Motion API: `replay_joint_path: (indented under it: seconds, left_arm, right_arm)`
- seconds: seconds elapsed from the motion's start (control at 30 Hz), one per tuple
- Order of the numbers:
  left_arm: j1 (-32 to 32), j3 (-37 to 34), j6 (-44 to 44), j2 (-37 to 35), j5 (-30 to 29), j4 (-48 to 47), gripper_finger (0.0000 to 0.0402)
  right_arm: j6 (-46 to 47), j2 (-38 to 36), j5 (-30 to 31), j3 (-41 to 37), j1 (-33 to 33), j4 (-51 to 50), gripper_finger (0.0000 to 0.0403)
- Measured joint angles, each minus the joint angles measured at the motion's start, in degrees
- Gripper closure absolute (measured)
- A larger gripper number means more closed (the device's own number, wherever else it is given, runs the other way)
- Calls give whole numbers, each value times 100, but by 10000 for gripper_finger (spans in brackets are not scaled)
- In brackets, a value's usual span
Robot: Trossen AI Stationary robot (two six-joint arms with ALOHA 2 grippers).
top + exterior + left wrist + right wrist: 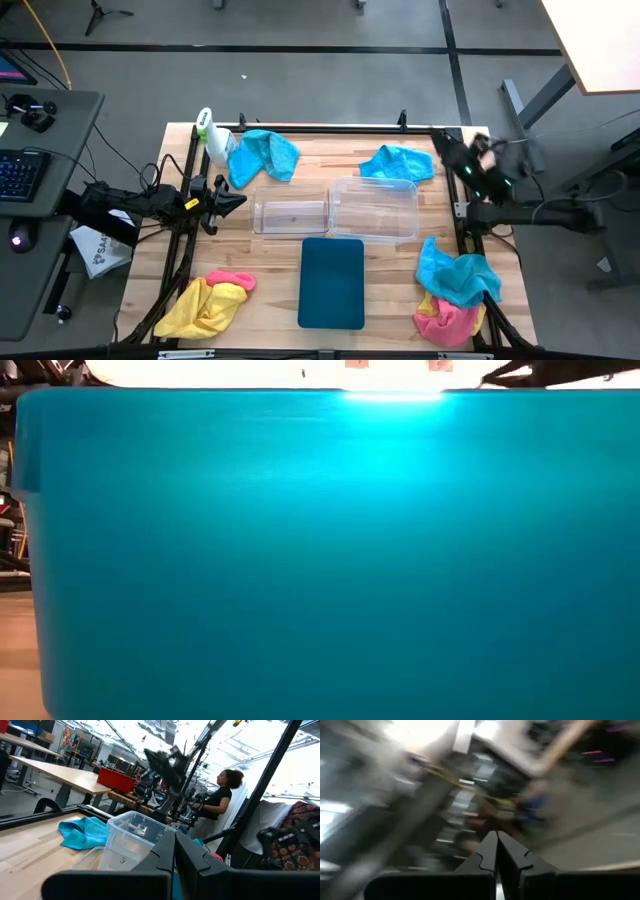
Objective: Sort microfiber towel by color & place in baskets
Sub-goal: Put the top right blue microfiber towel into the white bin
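Note:
My right gripper needs to next move over to the middle of the cyan towel (392, 163), which lies just beyond the wide clear tub, and close on it there.
Cyan towels lie at the far left (265, 155) and far right (398, 162) of the table. A third cyan towel (456, 275) rests on a pink one (445, 320) at the near right. A yellow towel (203, 308) with a pink one (231, 281) on it lies near left. The narrow clear tub (290, 213), the wide clear tub (375, 208) and the teal tray (332, 282) stand mid-table. My left gripper (238, 200) (174, 845) is shut, left of the narrow tub. My right gripper (452, 145) (496, 842) is shut, raised over the far right corner.
A white spray bottle with a green top (212, 135) lies at the far left corner. The teal tray's wall (330, 560) fills the low view. A black frame (320, 128) rims the table. A person (220, 800) stands beyond the right side.

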Motion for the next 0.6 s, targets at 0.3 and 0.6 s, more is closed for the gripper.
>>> replay_joint_path:
  seconds: [0.3,0.6]
  left_arm:
    - [0,0,-1,0,0,-1,401]
    - [0,-2,0,0,0,0,401]
  right_arm:
    - [-441,3199,-2837,3299,-3119,-5938,402]
    - [-1033,4448,-3631,2845,-3593,-6197,402]
